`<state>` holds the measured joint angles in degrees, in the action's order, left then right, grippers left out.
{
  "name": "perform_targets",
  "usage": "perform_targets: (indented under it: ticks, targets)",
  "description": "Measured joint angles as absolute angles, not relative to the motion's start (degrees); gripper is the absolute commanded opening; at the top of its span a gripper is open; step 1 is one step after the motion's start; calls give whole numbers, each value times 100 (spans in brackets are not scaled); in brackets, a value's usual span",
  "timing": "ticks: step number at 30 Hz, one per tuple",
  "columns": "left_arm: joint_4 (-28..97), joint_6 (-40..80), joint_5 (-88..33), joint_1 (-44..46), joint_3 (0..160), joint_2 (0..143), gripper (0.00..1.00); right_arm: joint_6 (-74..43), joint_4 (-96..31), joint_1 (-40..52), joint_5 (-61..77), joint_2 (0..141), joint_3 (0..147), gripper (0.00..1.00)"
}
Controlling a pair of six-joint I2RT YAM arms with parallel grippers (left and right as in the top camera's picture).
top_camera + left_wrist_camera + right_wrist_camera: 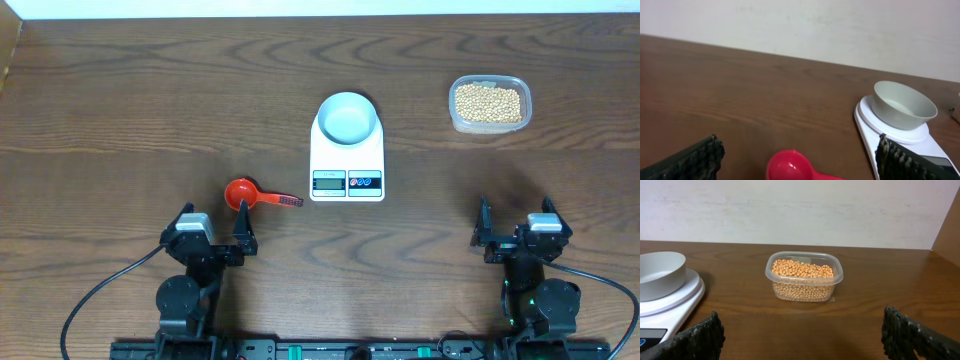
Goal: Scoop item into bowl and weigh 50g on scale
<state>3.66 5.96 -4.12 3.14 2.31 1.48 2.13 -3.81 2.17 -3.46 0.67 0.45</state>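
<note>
I move my left gripper to the red scoop next and grip the near-side rim of its round cup (236, 207), so the scoop's handle stays free.
The pale blue-white bowl (348, 118) stands empty on the white scale (347, 165) at the table's middle; both also show in the left wrist view, bowl (904, 105) on scale (867, 127). Tan beans (488, 103) fill a clear plastic tub (489, 124) at the back right, seen ahead in the right wrist view (803, 275). A red scoop (243, 194) lies left of the scale, just ahead of my left gripper (212, 230), which is open and empty. My right gripper (515, 228) is open and empty near the front right. The scale's display cannot be read.
The scale's edge and the bowl sit at the left of the right wrist view (660, 295). A pale wall (800, 210) runs behind the table's far edge. Both arm bases stand at the front edge.
</note>
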Motion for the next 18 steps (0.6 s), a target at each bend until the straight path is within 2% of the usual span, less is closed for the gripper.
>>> perform_targets:
  ticks: [7,18]
  targets:
    - [766,709,-381,314,679,849,99,213,-381,217,-349,69,45,99]
    - [1299,753,-263,314,2241,3301,99,213,-381,217,-355,67,45,99]
